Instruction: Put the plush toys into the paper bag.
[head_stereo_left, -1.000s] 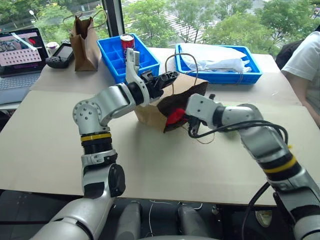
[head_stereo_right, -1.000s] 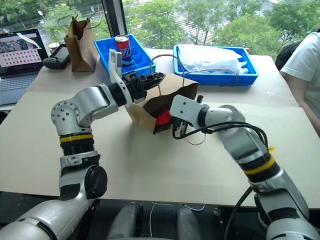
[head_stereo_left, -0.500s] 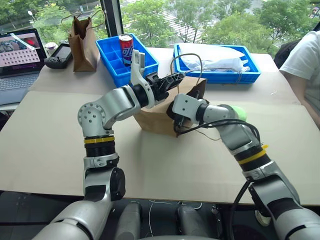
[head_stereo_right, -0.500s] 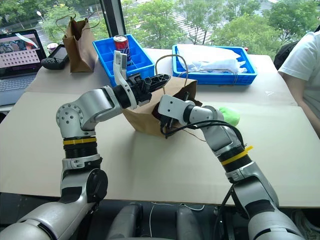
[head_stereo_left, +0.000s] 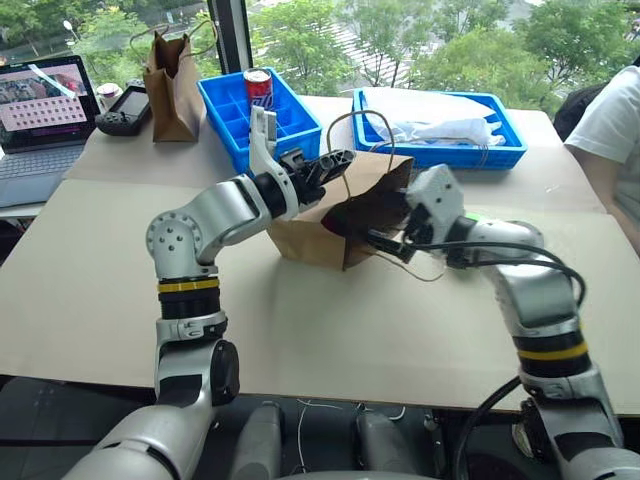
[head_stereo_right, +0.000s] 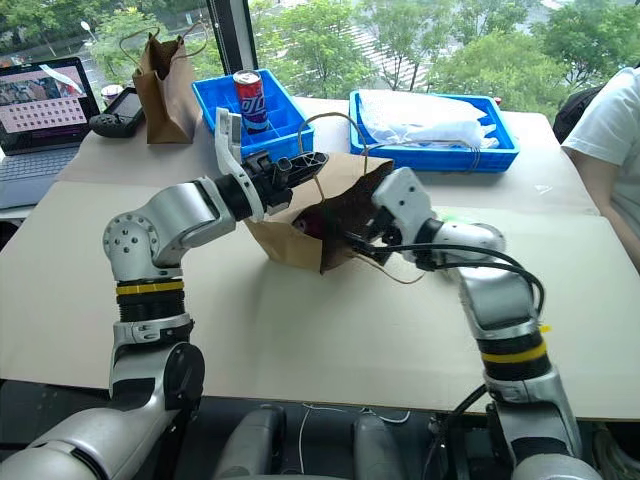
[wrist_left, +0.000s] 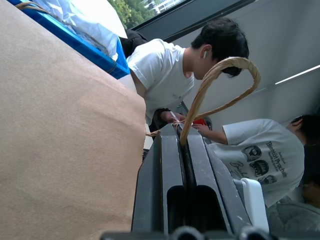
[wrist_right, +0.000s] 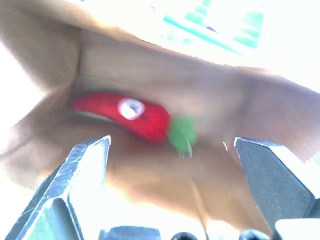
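My right gripper needs to close on the body of the lime-green plush toy (head_stereo_left: 477, 216), since the red chili plush toy is already lying in the paper bag.
The paper bag (head_stereo_left: 318, 222) lies on its side on the table, its mouth facing right. My left gripper (head_stereo_left: 328, 160) is shut on the bag's twine handle (wrist_left: 220, 75) at the top rim and holds the mouth up. Just outside the mouth, my right gripper (wrist_right: 172, 141) stands open and empty, pointing into the bag. The red chili plush toy (wrist_right: 125, 112) lies inside the bag, apart from the fingers. A sliver of the lime-green plush toy (head_stereo_left: 487, 219) shows on the table behind my right forearm.
A blue divided tray (head_stereo_left: 225, 110) with a soda can (head_stereo_left: 258, 85) stands behind the bag. A second blue tray (head_stereo_left: 500, 152) holds white cloth. A darker brown bag (head_stereo_left: 172, 85), a laptop (head_stereo_left: 40, 110) and a controller (head_stereo_left: 125, 108) sit far left. A person (head_stereo_left: 610, 130) is at the right edge.
My right gripper opened, left the red chili toy inside the bag and drew back to the right as far as the mouth. The left gripper kept its hold on the handle.
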